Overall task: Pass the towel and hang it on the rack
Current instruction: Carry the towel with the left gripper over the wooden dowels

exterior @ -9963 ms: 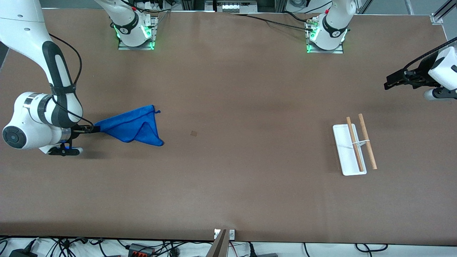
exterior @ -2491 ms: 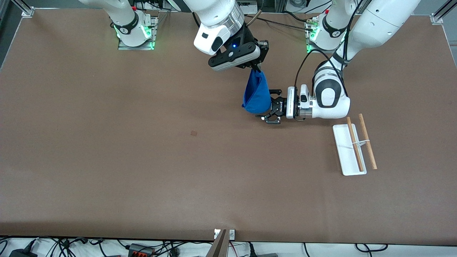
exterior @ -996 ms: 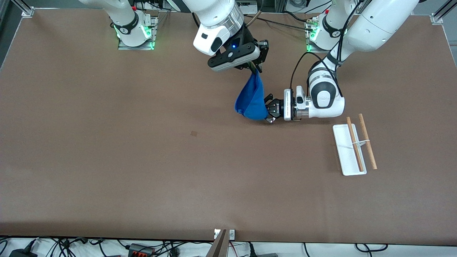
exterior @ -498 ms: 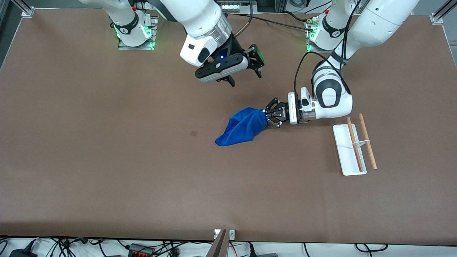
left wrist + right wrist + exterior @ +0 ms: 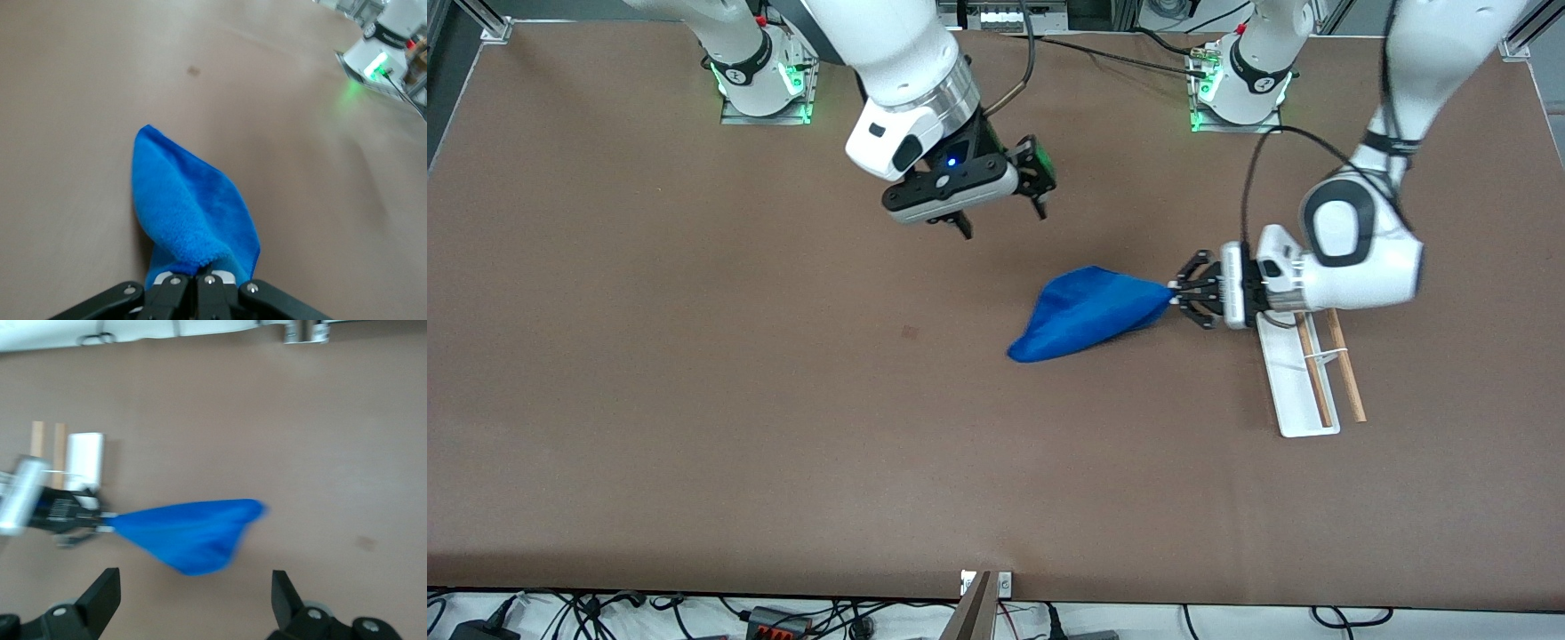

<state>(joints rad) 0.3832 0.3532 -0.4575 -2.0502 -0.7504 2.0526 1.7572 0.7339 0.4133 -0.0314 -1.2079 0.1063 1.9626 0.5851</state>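
The robot's left gripper needs to release the blue towel draped over the rack's wooden rods [image 5: 1302,332], at the end of the rack away from the front camera.
The bright blue towel [image 5: 1089,313] is pinched at one corner by my left gripper [image 5: 1172,299], which is shut on it. The cloth trails from the fingers toward the table's middle, and it also shows in the left wrist view as the towel [image 5: 190,210] under the closed left gripper [image 5: 200,283]. The rack [image 5: 1285,382], a white base with two wooden rods [image 5: 1347,382], stands at the left arm's end of the table, partly under that arm's wrist. My right gripper [image 5: 1003,222] hangs open and empty over the table's middle. Its wrist view shows the towel [image 5: 193,533] and the rack [image 5: 83,460].
The brown table [image 5: 783,444] carries a small dark mark [image 5: 910,332] near its middle. Both arm bases with green lights stand along the edge farthest from the front camera. Cables lie past the edge nearest to it.
The right gripper opened, let go of the towel and drew back toward its own base. The left gripper, now shut on the towel, carried it toward the rack.
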